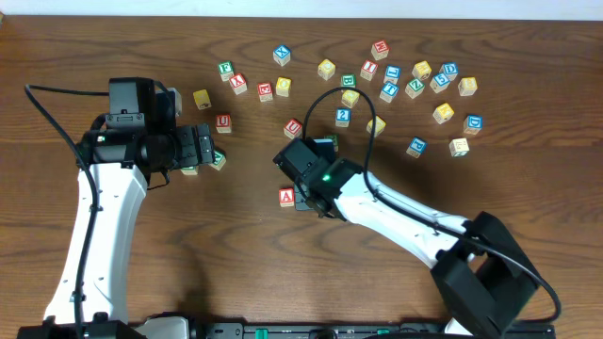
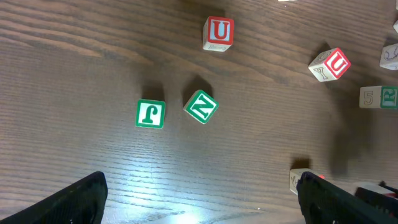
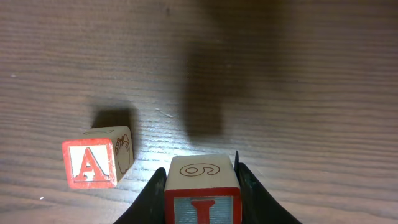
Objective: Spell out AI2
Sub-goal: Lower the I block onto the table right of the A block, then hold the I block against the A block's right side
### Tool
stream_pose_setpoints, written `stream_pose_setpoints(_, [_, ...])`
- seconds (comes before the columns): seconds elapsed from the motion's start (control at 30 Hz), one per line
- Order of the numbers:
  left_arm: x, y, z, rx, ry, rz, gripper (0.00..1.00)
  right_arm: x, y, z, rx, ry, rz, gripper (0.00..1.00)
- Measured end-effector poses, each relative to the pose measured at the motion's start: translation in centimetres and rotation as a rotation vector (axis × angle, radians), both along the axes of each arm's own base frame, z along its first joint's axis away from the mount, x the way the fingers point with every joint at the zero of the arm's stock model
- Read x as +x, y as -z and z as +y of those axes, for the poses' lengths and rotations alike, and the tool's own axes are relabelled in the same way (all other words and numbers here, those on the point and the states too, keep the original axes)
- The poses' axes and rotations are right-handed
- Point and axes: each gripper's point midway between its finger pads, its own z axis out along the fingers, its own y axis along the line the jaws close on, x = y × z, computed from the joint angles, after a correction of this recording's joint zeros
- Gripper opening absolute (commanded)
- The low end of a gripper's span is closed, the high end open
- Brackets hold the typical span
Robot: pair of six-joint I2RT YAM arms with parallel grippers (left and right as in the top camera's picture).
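Observation:
I need to use my right gripper to set the red I block down and release it on the wooden table (image 1: 301,198) (image 3: 154,164), next to the red A block.
The red A block (image 1: 286,197) lies on the wooden table, and it also shows in the right wrist view (image 3: 90,165). My right gripper (image 1: 308,196) (image 3: 200,173) is shut on a red I block (image 3: 202,196) with a 6 on a side face. It holds the block just right of the A block, apart from it. A blue 2 block (image 1: 342,117) sits among the loose blocks behind. My left gripper (image 1: 203,146) (image 2: 202,208) is open and empty near a green J block (image 2: 150,114) and a green N block (image 2: 201,106).
Several loose letter blocks are scattered across the back of the table (image 1: 415,80). Two red U blocks (image 2: 218,33) (image 2: 329,64) lie beyond the left gripper. A black cable (image 1: 353,104) arcs over the blocks. A pale block edge (image 2: 297,180) shows beside the left gripper's right finger.

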Motion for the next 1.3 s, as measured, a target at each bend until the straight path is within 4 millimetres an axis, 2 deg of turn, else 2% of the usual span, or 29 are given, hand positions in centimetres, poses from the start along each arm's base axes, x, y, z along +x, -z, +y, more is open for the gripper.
stream_pose_setpoints(0.1, [0.0, 0.0, 0.0, 0.0, 0.0, 0.0, 0.96, 0.0, 0.6, 0.0, -0.007, 0.0, 0.008, 0.15])
stream_pose_setpoints(0.47, [0.0, 0.0, 0.0, 0.0, 0.0, 0.0, 0.96, 0.4, 0.7, 0.5, 0.013, 0.01, -0.005, 0.16])
stream_pose_setpoints(0.77, [0.0, 0.0, 0.0, 0.0, 0.0, 0.0, 0.96, -0.2, 3.3, 0.4, -0.028, 0.011, 0.037, 0.16])
stream_pose_setpoints(1.3, [0.0, 0.0, 0.0, 0.0, 0.0, 0.0, 0.96, -0.1, 3.1, 1.5, -0.003, -0.005, 0.015, 0.16])
